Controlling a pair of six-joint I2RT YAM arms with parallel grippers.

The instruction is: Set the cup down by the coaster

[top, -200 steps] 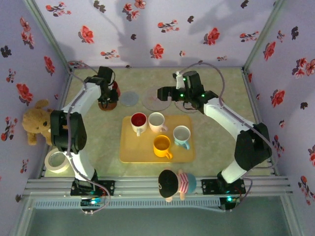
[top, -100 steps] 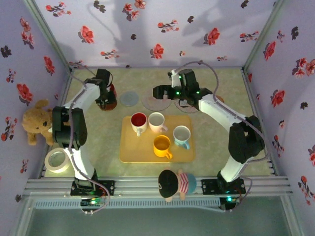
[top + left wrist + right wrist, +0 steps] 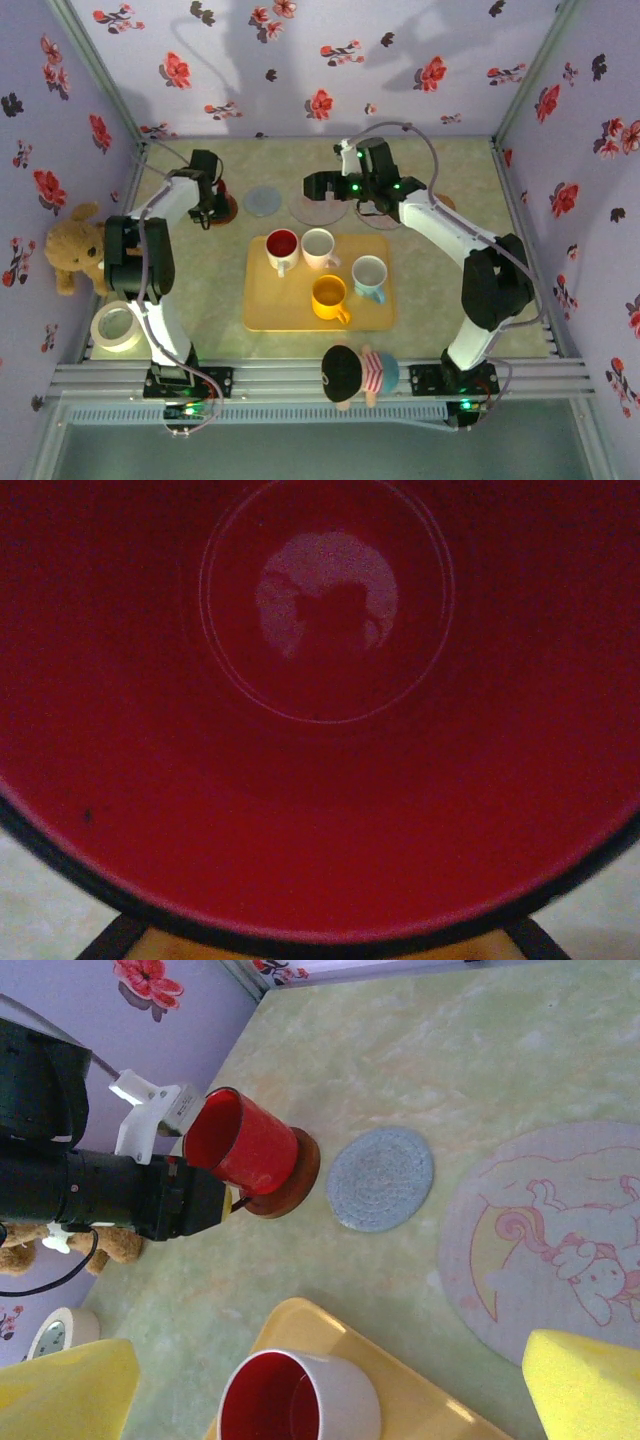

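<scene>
My left gripper will release the red cup on the brown coaster (image 3: 222, 207) next to the round grey coaster.
A red cup (image 3: 243, 1143) stands slightly tilted on a brown coaster (image 3: 300, 1173) at the table's far left. My left gripper (image 3: 207, 203) is shut on its handle. Its red inside (image 3: 320, 680) fills most of the left wrist view. A round grey coaster (image 3: 381, 1177) lies just right of the brown one, also seen from above as the grey coaster (image 3: 265, 200). My right gripper (image 3: 315, 187) hangs open over the pink mat (image 3: 320, 208), its yellow pads (image 3: 585, 1385) spread wide with nothing between them.
A yellow tray (image 3: 300, 318) in the middle holds several cups: red-lined white (image 3: 281, 247), pinkish white (image 3: 319, 245), yellow (image 3: 328, 295), light blue (image 3: 369, 272). A teddy bear (image 3: 72, 245) and a tape roll (image 3: 115, 325) sit at the left, a doll (image 3: 355, 372) at the front rail.
The left arm has moved a little to the front and left with the red cup still in its grip. The right gripper has slid left over the pink mat, still open.
</scene>
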